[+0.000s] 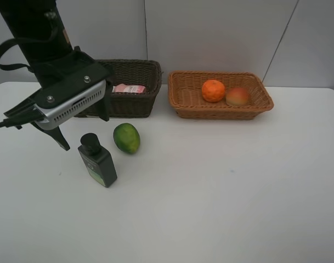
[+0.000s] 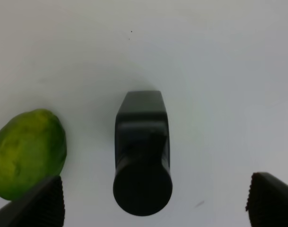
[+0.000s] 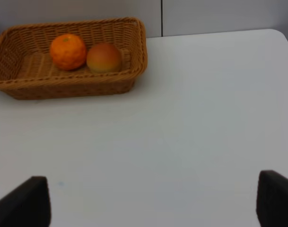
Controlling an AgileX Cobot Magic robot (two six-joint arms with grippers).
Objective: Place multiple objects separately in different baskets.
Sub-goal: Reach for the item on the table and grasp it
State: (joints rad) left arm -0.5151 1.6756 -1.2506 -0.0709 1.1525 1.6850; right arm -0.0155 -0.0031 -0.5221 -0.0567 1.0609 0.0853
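The robot's left gripper will next move down to the dark green bottle's black cap (image 1: 90, 144) (image 2: 143, 188), beside the green fruit, and close there.
A dark green black-capped bottle (image 1: 97, 161) stands on the white table, with the green fruit (image 1: 126, 138) just right of it. My left gripper (image 1: 83, 126) is open, hovering above the bottle. In the left wrist view the bottle (image 2: 143, 142) sits between its fingertips (image 2: 39, 205), and the green fruit (image 2: 28, 151) is beside one finger. The pink white-capped bottle (image 1: 129, 88) lies in the dark brown basket (image 1: 135, 105). The orange (image 1: 213, 90) and red-yellow fruit (image 1: 238, 96) lie in the tan basket (image 1: 221, 113). My right gripper (image 3: 148, 203) is open and empty over bare table. The mauve cup is not in view.
The two baskets stand side by side at the table's back edge against a grey wall. The right wrist view shows the tan basket (image 3: 63, 87) with the orange (image 3: 67, 51) and red-yellow fruit (image 3: 104, 57) far from its fingers.
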